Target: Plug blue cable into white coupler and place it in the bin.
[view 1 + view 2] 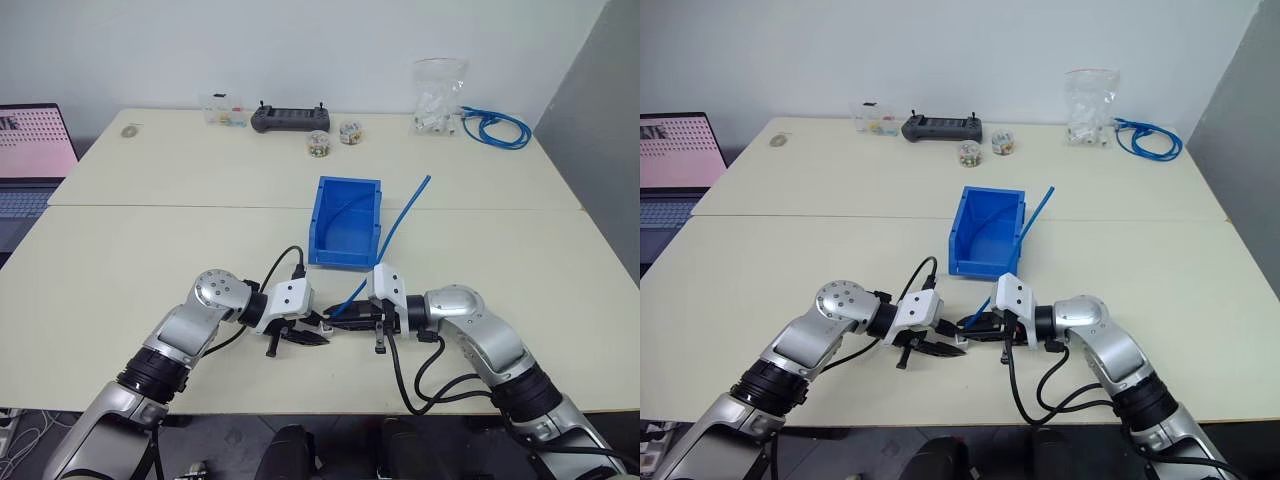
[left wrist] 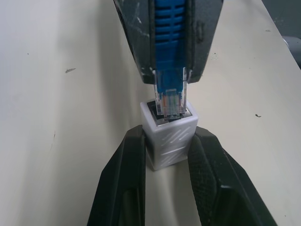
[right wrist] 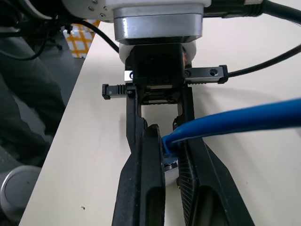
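My right gripper needs to release the blue cable, now at the coupler's socket mouth, with its coupler end on the bin's bottom near the bin's front side (image 1: pixel 344 236).
My left gripper (image 2: pixel 169 137) is shut on the white coupler (image 2: pixel 170 141), which stands just above the table with its dark socket facing my right gripper (image 2: pixel 170 70). The right gripper is shut on the blue cable's (image 1: pixel 402 213) plug end. The clear plug (image 2: pixel 169 101) has its tip in the mouth of the socket, and most of it shows outside. From the right gripper (image 3: pixel 167 141) the cable (image 3: pixel 235 120) rises up and away past the right side of the bin (image 1: pixel 343 252). The bin stands just behind both grippers, which meet near the table's front edge (image 1: pixel 330 330).
At the far edge lie a coiled blue cable bundle (image 1: pixel 495 128), a clear bag of white parts (image 1: pixel 438 98), a black controller (image 1: pixel 290 118), two small jars (image 1: pixel 318 143) and a small clear box (image 1: pixel 222 110). A laptop (image 1: pixel 30 160) sits off the table's left.
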Motion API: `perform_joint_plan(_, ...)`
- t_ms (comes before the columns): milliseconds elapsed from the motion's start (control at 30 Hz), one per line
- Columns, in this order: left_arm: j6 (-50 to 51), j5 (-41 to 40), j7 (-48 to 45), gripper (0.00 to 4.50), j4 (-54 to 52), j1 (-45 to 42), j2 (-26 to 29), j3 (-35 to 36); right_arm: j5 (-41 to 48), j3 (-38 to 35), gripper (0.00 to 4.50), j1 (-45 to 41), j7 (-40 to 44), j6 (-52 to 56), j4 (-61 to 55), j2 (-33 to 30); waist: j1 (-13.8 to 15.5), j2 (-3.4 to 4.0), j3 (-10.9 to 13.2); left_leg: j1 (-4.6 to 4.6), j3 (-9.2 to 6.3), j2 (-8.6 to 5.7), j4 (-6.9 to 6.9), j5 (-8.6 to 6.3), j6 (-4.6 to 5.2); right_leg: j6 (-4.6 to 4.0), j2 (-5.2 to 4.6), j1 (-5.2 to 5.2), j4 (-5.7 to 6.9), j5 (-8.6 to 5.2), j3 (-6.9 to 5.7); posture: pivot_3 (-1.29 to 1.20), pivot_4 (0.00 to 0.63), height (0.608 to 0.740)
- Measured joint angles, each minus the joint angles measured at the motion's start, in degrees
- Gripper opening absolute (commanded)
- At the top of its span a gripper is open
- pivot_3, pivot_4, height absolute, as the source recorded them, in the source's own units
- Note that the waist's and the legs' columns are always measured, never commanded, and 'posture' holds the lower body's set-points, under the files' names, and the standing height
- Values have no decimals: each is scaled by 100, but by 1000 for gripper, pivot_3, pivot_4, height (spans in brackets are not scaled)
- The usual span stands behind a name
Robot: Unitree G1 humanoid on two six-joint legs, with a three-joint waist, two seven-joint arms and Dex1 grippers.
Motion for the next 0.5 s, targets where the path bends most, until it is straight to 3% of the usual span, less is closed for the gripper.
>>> perform_joint_plan(500, -36, 32, 9, 923, 0, 23, 8, 10, -345, 282, 109, -562, 707, -632, 676, -15, -19, 1, -2, 26, 0, 1, -2, 0, 0, 0, 0, 24, -1, 0, 1, 0, 150, 740)
